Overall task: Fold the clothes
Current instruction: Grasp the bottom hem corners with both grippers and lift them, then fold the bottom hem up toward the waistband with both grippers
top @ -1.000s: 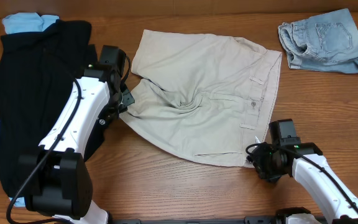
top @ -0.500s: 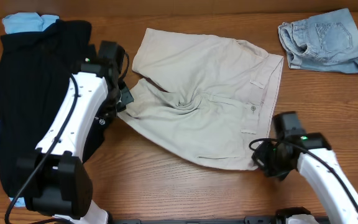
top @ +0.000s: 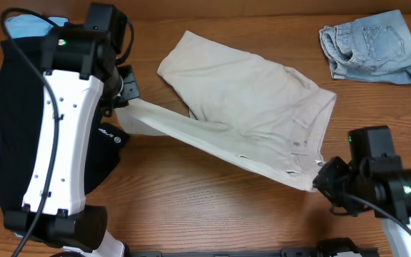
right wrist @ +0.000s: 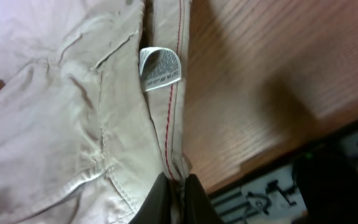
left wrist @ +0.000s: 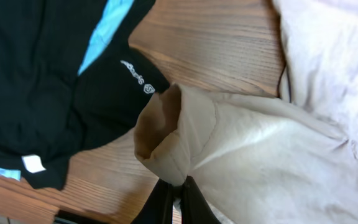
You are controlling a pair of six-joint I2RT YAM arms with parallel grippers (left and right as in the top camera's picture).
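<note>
My left gripper should release the leg hem on the flat far leg of the beige shorts [top: 181, 56], close to its outer corner.
The beige shorts [top: 255, 100] are lifted along their near edge and stretched between both grippers above the table. My left gripper [top: 122, 106] is shut on the leg hem of the shorts [left wrist: 229, 143]; its fingers [left wrist: 178, 186] pinch the folded cuff. My right gripper [top: 320, 180] is shut on the waistband corner of the shorts [right wrist: 73, 124]; its fingers [right wrist: 178, 186] clamp the red-stitched seam below a white label [right wrist: 160, 68]. The black garment [top: 27, 107] with a small white logo [left wrist: 137, 76] lies at the left, with light-blue pieces [top: 23, 25] under it.
Folded light-blue denim shorts [top: 373, 46] lie at the far right corner. The table's front edge [right wrist: 272, 174] runs close under my right gripper. Bare wood [top: 191, 193] shows in front of the beige shorts.
Both grippers have risen with the beige shorts, lifting the near edge off the table and pulling it taut. Both arms went almost straight up.
</note>
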